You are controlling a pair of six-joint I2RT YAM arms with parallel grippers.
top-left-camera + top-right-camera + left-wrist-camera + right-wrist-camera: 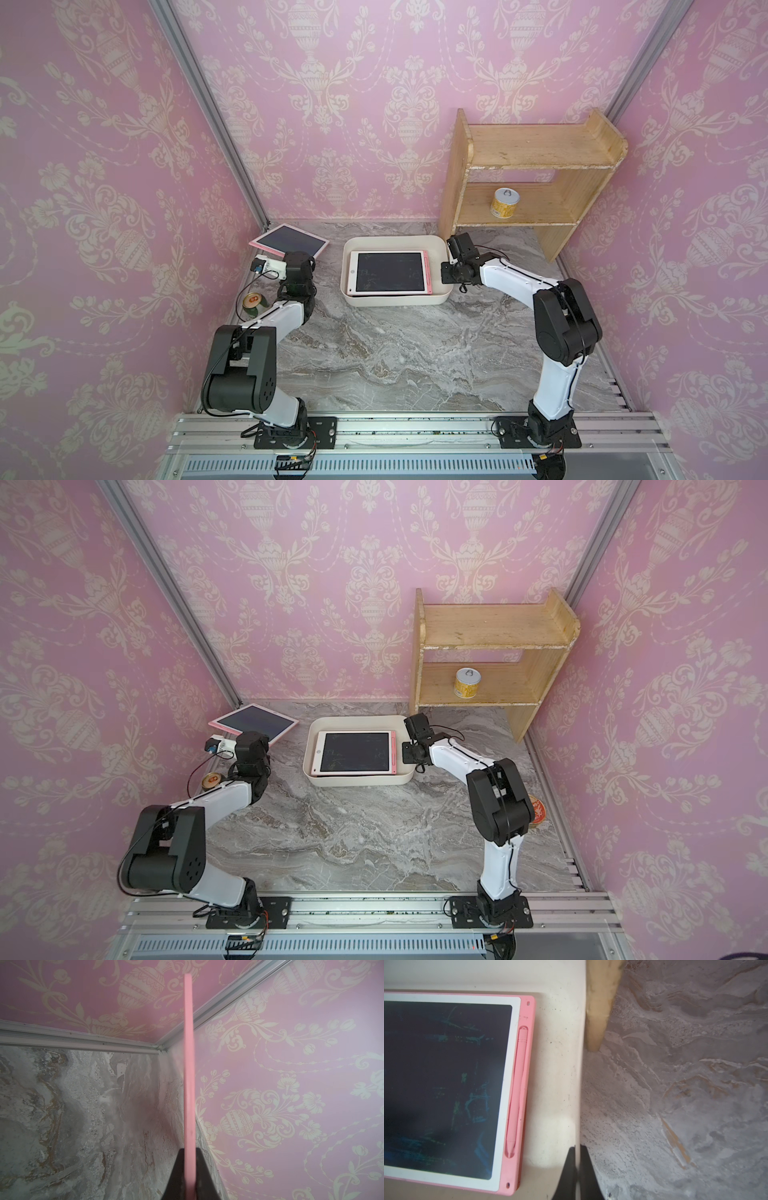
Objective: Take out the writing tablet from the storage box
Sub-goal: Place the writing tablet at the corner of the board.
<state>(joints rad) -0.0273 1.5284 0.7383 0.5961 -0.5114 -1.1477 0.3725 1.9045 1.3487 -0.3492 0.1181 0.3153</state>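
The robot's left gripper will release the pink-framed writing tablet on the table's back corner point(301, 254) next to the storage box.
A pink-framed writing tablet point(289, 240) with a dark screen is held tilted above the table's back left corner. My left gripper point(190, 1167) is shut on its near edge, and the left wrist view shows the tablet edge-on as a pink strip point(189, 1064). The off-white storage box point(395, 300) sits mid-table at the back. Another pink writing tablet point(388, 272) lies flat inside it, with a pink stylus point(517, 1093) in its side slot. My right gripper point(577, 1159) is shut on the box's right wall point(560, 1064), seen in a top view at the right gripper point(409, 752).
A wooden two-tier shelf point(536, 166) stands at the back right, a yellow can point(505, 201) on its lower tier. A small round tin point(253, 300) lies near the left wall and an orange round tin point(536, 810) by the right arm. Pink walls close in on three sides.
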